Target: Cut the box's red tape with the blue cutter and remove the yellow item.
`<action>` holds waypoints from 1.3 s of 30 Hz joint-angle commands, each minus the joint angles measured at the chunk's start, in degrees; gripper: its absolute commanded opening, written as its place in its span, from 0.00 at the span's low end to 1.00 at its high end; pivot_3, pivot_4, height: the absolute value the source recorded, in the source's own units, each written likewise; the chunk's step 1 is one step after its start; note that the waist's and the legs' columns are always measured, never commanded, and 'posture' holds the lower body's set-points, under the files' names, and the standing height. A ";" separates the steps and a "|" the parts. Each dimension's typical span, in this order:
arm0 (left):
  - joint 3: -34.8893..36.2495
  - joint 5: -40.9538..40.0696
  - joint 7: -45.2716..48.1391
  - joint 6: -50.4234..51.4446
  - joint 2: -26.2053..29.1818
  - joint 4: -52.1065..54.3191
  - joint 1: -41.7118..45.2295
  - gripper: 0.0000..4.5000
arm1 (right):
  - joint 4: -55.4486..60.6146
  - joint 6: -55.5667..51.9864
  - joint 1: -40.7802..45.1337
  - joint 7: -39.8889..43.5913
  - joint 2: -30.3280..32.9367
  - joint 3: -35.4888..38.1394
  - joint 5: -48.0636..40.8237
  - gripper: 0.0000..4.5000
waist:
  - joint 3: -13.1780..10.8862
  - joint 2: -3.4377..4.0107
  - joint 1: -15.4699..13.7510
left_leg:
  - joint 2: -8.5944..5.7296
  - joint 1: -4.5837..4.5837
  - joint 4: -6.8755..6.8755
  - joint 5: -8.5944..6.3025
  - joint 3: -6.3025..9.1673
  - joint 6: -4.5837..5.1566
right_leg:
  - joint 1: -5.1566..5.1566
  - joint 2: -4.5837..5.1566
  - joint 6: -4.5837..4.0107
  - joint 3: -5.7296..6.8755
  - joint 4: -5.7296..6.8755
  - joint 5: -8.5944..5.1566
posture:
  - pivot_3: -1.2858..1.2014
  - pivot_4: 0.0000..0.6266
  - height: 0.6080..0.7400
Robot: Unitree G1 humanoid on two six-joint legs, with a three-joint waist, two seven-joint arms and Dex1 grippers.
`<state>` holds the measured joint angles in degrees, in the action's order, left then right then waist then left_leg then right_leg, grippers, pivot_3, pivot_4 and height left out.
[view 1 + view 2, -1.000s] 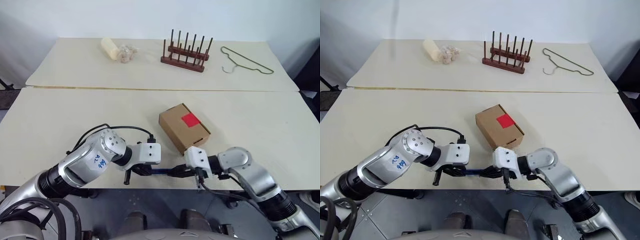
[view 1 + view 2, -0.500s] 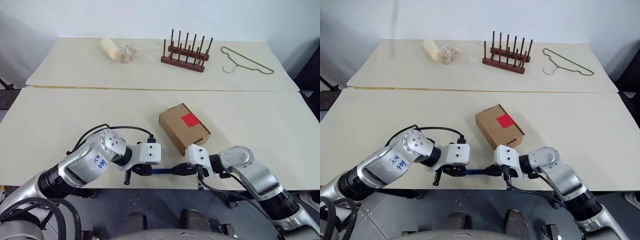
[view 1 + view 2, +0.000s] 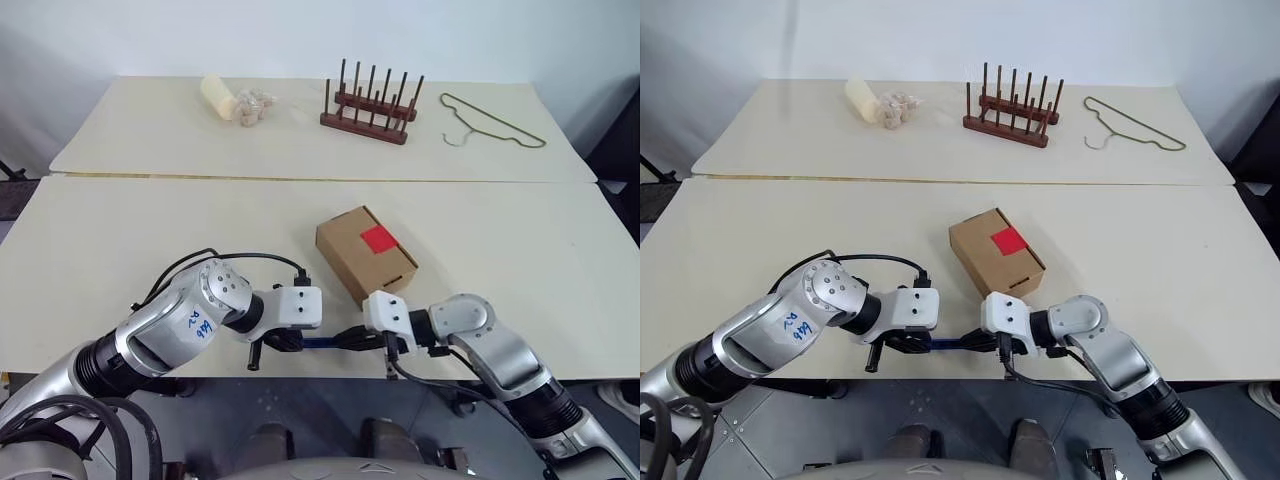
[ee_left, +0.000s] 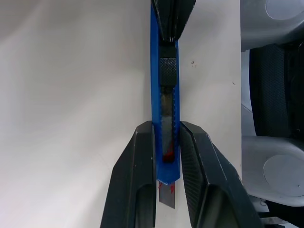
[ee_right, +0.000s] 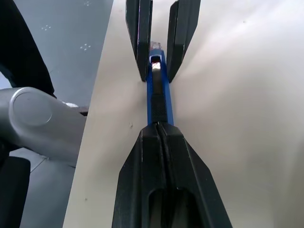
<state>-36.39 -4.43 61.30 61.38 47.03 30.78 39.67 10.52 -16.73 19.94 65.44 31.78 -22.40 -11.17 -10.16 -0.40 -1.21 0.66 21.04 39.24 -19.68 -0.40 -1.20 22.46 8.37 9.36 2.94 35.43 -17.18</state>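
The blue cutter is held at its blade end by my left gripper, so my right gripper will turn and grab the cutter handle's end (image 4: 154, 33) before cutting the red tape.
The blue cutter (image 3: 325, 342) lies level just above the table's front edge, held only at its blade end, by my left gripper. My left gripper (image 3: 285, 341) is shut on its blade end, where a short silver blade (image 4: 166, 197) sticks out between the fingers (image 4: 137, 171). My right gripper (image 3: 360, 338) is shut on nothing, its tips against the black slider (image 4: 166, 71). The brown box (image 3: 350, 262) sits closed behind the two grippers, apart from them. The red tape (image 3: 380, 238) is on its top. The pale yellow roll is in plain view at the back left.
On the far table stand a wooden peg rack (image 3: 366, 100), a wire hanger (image 3: 492, 120), the pale yellow roll (image 3: 216, 93) and a small bag of beige lumps (image 3: 256, 103). The near table's front edge (image 3: 560, 377) runs right under both grippers.
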 commanded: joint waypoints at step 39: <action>17.69 5.85 -11.07 -57.00 -8.83 -8.15 -19.22 0.09 | 9.59 -46.25 0.62 -63.35 24.00 23.50 -101.83 1.00 | -0.11 -0.03 -0.19 | 0.06 0.26 -0.08 -0.08 -0.14 0.08 | 0.07 0.07 -0.05 0.19 -0.64 0.22 | 0.52 0.24 1.00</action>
<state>-19.00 0.99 50.21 4.85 38.72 21.70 19.73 19.69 -63.80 19.77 3.51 55.67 1.58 -110.73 -10.27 -0.43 -1.40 0.72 21.32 39.16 -19.78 -0.55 -1.08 22.53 8.44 9.35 3.13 34.83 -16.94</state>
